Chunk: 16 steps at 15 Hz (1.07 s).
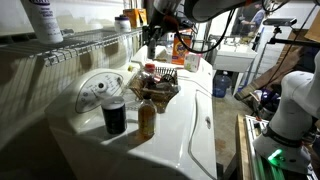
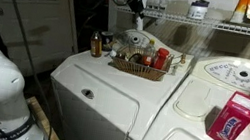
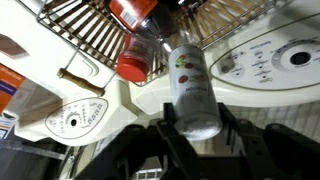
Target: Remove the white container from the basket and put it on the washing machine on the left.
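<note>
Next, I let go of the white container, which hangs above the basket now, on the top of the washer, between the dark woven basket (image 1: 188, 85) and the red box.
My gripper (image 3: 195, 118) is shut on the white container (image 3: 192, 90), a white bottle with a small printed label, gripped at its upper end. In both exterior views the gripper (image 1: 154, 42) (image 2: 134, 13) hangs above the dark woven basket (image 1: 163, 92) (image 2: 137, 71), with the container (image 2: 137, 22) lifted clear of it. The basket stands on the washing machine (image 2: 92, 87) and holds other items, among them a red-capped bottle (image 3: 133, 62) (image 2: 161, 59). The basket's weave (image 3: 85, 35) shows below the container in the wrist view.
A dark cup (image 1: 114, 116) and an amber bottle (image 1: 147, 118) stand on the same washer lid (image 1: 185, 130) beside the basket. A red box (image 2: 228, 122) sits on the neighbouring machine. A wire shelf (image 1: 90, 45) and an orange detergent box (image 1: 182, 45) are behind.
</note>
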Motion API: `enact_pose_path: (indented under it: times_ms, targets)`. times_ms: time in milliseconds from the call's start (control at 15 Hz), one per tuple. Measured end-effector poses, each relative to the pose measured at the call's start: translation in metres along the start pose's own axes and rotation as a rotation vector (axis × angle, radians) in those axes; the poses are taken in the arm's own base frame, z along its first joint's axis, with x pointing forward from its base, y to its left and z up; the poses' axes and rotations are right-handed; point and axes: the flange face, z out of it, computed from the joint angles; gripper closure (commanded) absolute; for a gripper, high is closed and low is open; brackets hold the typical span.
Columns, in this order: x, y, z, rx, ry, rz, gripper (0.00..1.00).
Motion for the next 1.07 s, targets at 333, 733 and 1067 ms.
enact_pose_path:
  times_ms: [333, 733, 1067]
  targets:
    - [0.006, 0.129, -0.007, -0.069, 0.032, 0.179, 0.8]
    - [0.0, 0.259, 0.008, -0.123, 0.0, 0.433, 0.8]
    - [-0.042, 0.304, 0.058, -0.098, -0.057, 0.556, 0.8]
